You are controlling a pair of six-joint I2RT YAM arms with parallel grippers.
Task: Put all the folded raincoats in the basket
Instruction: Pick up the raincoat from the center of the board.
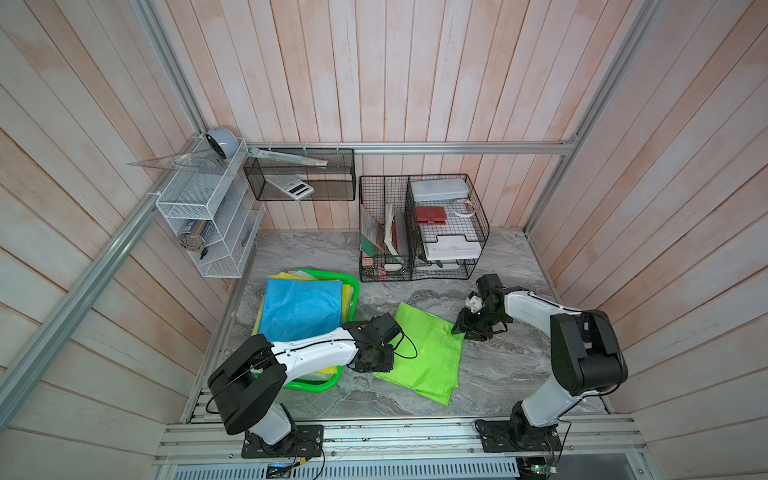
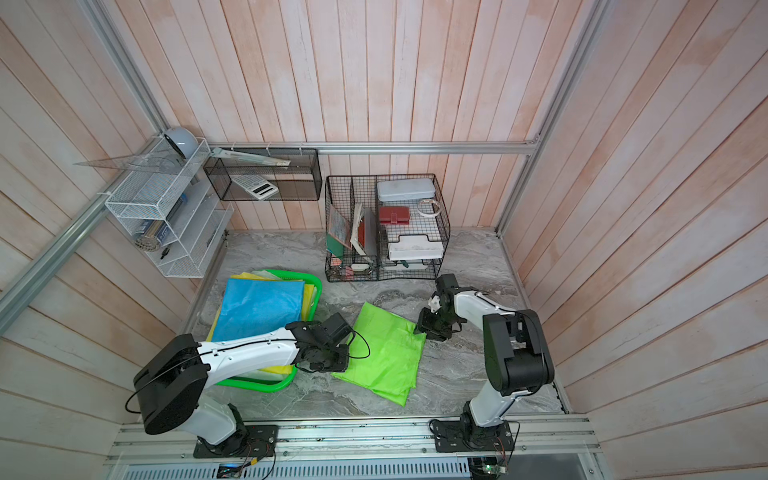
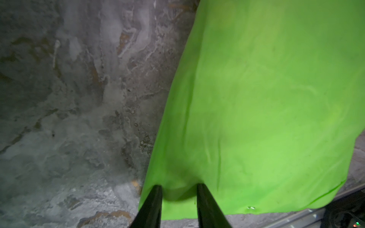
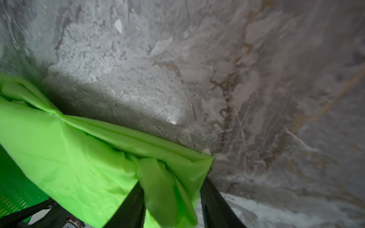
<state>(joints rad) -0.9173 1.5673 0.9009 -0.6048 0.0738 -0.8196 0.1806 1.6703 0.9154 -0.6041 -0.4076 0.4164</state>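
The raincoat is lying flat under my left gripper's open fingers. I need to pinch the raincoat's corner (image 3: 167, 214) by the basket before I lift with both grippers.
The folded raincoat (image 1: 424, 353) (image 2: 386, 353) is a lime green sheet lying flat on the marble table, right of the basket (image 1: 353, 286) (image 2: 318, 286). The basket is bright green and holds folded blue (image 1: 299, 307) and yellow sheets. My left gripper (image 1: 376, 368) (image 3: 178, 187) is at the raincoat's left edge, open, with both tips pressed on the cloth (image 3: 256, 98). My right gripper (image 1: 465, 330) (image 4: 171, 181) is at the right corner, where a bunched fold of the cloth (image 4: 79, 154) stands between its fingers and the edge is raised off the table.
A black wire rack (image 1: 419, 232) with books and boxes stands behind the raincoat. A white mesh shelf (image 1: 208, 216) and a black mesh box (image 1: 299, 174) hang on the back left walls. The metal rail runs along the table's front edge (image 1: 374, 432).
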